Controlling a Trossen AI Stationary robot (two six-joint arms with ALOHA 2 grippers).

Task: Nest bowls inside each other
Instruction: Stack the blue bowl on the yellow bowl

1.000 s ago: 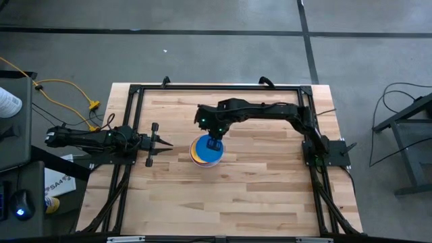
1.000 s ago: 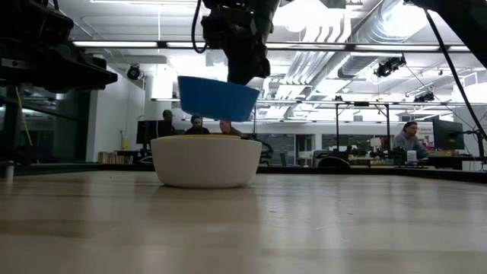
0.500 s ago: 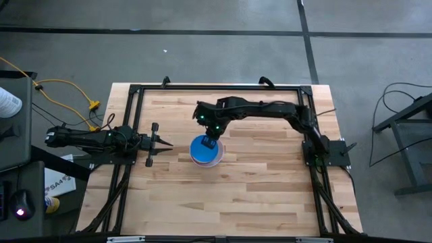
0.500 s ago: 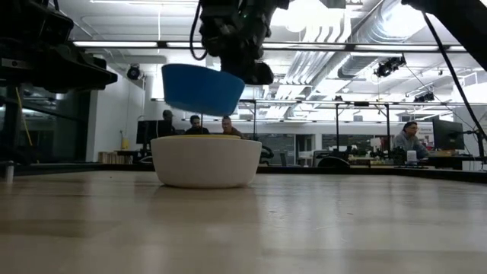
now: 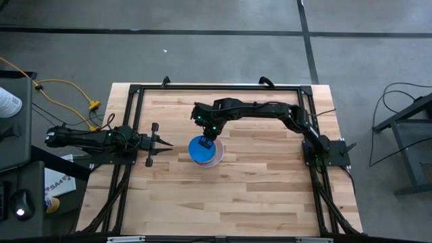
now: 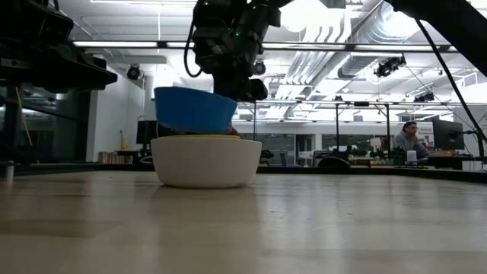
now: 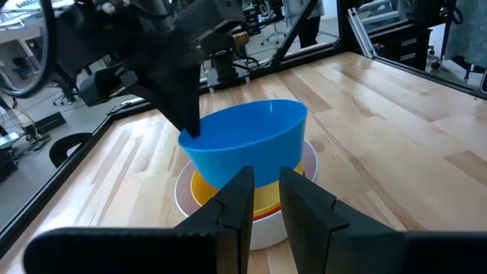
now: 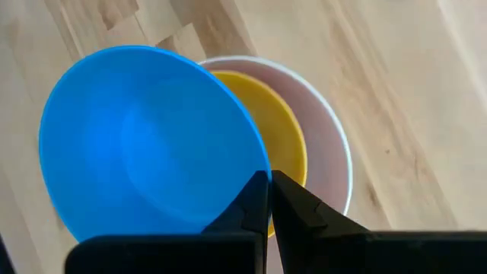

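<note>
The robot's right gripper should release the blue bowl inside the yellow bowl point(image 5: 204, 152) point(image 8: 216, 160) that sits in the white bowl.
A white bowl point(image 5: 216, 159) stands on the table near its middle, with a yellow bowl point(image 8: 278, 129) nested inside it. The blue bowl point(image 5: 200, 149) hangs just over this stack, set a little toward the table's left, and my right gripper point(image 8: 268, 176) is shut on it. In the low view the blue bowl's point(image 6: 194, 110) base is at the stack's rim; whether it touches, I cannot tell. My left gripper point(image 5: 167, 143) waits at the table's left side, pointing level at the bowls, fingers nearly together and holding nothing. My right gripper pinches the blue bowl's rim point(image 8: 257, 158) on the side toward the table's far right, one finger inside the bowl and one outside. The fingers point(image 7: 185, 106) come steeply down from above. The bowl hangs below them, mouth up and slightly tilted.
A black frame point(image 5: 202, 86) runs around the wooden tabletop. Bare wood lies in front of and to the right of the stack point(image 5: 256, 189). Beyond the table, the low view shows a room with people at desks point(image 6: 411, 141).
My right gripper has come down and a little toward the table's left, rolling at the wrist, with the blue bowl still held. The bowl has sunk from well above the stack to the level of its rim and is still tilted about as much as half a second ago.
</note>
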